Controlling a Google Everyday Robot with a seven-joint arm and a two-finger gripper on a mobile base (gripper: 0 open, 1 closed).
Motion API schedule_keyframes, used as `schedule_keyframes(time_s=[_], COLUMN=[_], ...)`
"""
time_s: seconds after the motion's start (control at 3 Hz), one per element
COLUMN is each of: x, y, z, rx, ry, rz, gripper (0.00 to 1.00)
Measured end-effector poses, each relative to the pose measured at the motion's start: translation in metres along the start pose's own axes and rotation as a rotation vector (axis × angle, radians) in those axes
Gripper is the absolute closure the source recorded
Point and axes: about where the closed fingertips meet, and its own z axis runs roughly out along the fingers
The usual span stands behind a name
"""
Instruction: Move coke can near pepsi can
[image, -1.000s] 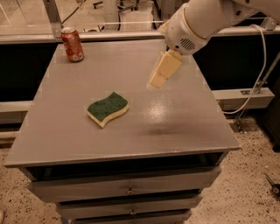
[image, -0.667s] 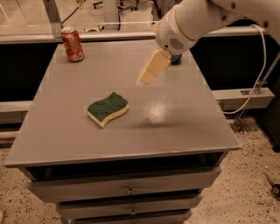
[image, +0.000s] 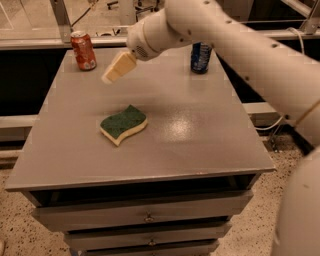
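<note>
The coke can at the back corner of the table is next, and my gripper will go to it and close around the middle of its red-orange side (image: 84, 51).
The coke can (image: 83, 50), red-orange with a silver top, stands upright at the back left corner of the grey table (image: 200, 135). The pepsi can (image: 201, 57), dark blue, stands upright at the back right, partly behind my white arm. My gripper (image: 117, 69) hangs in the air over the back of the table. It is a short way to the right of the coke can and in front of it, and does not touch it. It holds nothing that I can see.
A green and yellow sponge (image: 123, 124) lies left of the table's middle, below the gripper. The table has drawers (image: 147, 218) at its front. A metal rail and glass (image: 60, 20) run behind the table. My arm reaches in from the right.
My gripper has moved left across the back of the table towards the coke can. The pepsi can, hidden behind the arm before, now shows. Cans and sponge have not moved.
</note>
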Motion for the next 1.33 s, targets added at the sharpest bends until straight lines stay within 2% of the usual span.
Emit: schedule_keyframes(time_s=[0.33,1.0,1.33], x=[-0.015,-0.033,-0.042], y=[-0.026,-0.046,-0.056], z=[0.079,0.15,0.175], rx=[0.025,0.025,0.045], ry=[-0.113,-0.232,-0.27], rz=[0.068,0.172,0.193], gripper=[0.0,0.0,0.0])
